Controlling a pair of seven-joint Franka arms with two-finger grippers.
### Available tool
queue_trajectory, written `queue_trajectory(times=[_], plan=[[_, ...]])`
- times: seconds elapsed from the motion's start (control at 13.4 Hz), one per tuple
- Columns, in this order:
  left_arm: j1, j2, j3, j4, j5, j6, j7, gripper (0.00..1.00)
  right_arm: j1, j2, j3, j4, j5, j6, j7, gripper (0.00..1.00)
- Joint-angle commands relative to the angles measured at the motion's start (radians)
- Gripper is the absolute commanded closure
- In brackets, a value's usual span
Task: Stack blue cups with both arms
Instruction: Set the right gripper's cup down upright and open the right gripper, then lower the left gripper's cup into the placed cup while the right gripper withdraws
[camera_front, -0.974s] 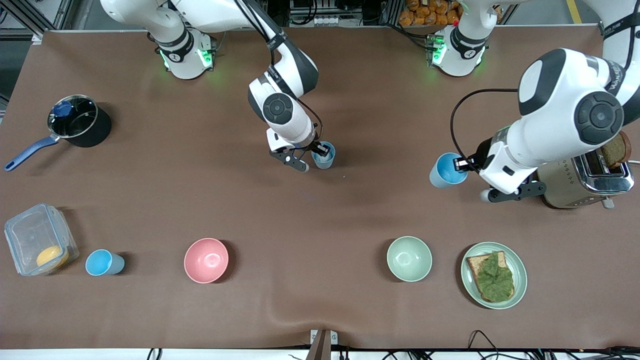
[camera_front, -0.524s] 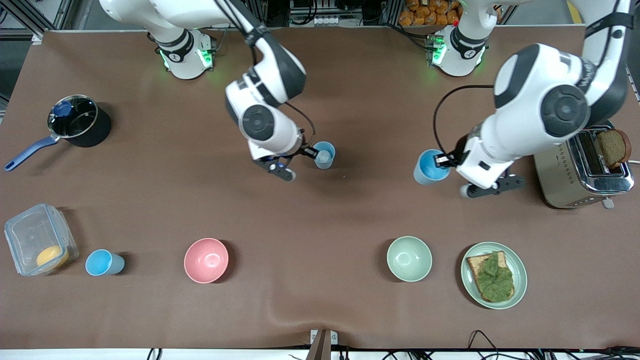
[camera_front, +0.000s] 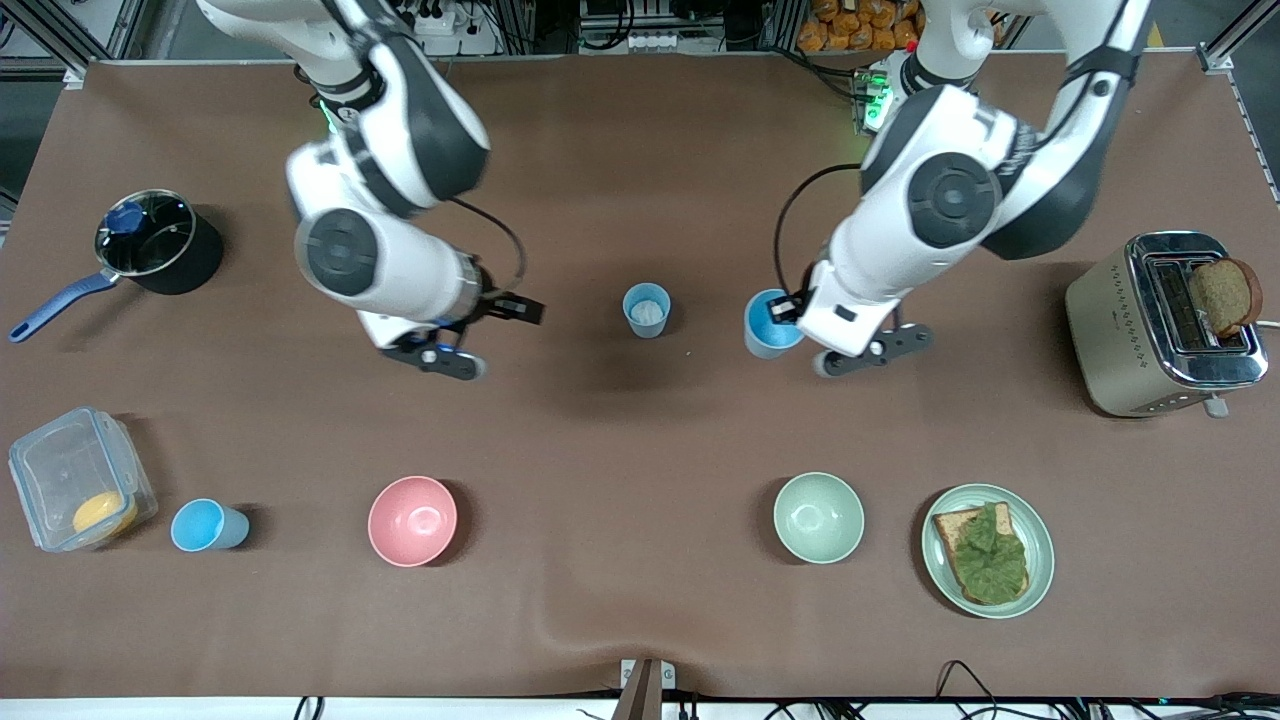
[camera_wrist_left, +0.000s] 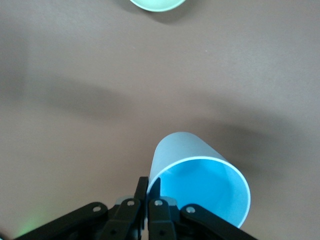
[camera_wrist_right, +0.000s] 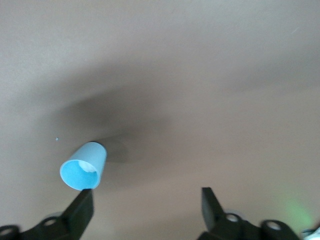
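The robot's left gripper should release the bright blue cup inside the blue cup standing alone on the brown table (camera_front: 647, 308).
A blue cup (camera_front: 646, 309) with a whitish inside stands upright alone on the brown table; it also shows in the right wrist view (camera_wrist_right: 84, 166). My left gripper (camera_front: 792, 307) is shut on the rim of a second blue cup (camera_front: 768, 324), bright blue inside, and holds it tilted over the table beside the standing cup, toward the left arm's end. In the left wrist view the fingers (camera_wrist_left: 149, 187) pinch that cup's (camera_wrist_left: 200, 182) wall. My right gripper (camera_front: 522, 308) is open and empty, up over the table toward the right arm's end from the standing cup; it shows in its wrist view (camera_wrist_right: 147, 206).
A third blue cup (camera_front: 207, 525) stands by a clear lidded box (camera_front: 75, 480). A pink bowl (camera_front: 412, 520), a pale green bowl (camera_front: 818, 517) and a plate with toast (camera_front: 987, 550) lie nearer the camera. A pot (camera_front: 155, 243) and a toaster (camera_front: 1165, 325) sit at the table's ends.
My right gripper let go of the whitish cup and drew away toward the right arm's end. My left arm carried the bright blue cup toward the standing cup.
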Motion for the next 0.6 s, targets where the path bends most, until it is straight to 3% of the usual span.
queue_trajectory(times=[0.0, 0.52], plan=[[-0.057, 0.01, 0.006, -0.019, -0.01, 0.058, -0.094, 1.0, -0.098, -0.102, 0.018, -0.044, -0.043, -0.046, -0.129, 0.0], [-0.183, 0.03, 0.006, -0.08, -0.008, 0.185, -0.232, 1.0, -0.259, -0.211, 0.018, -0.041, -0.11, -0.185, -0.339, 0.0]])
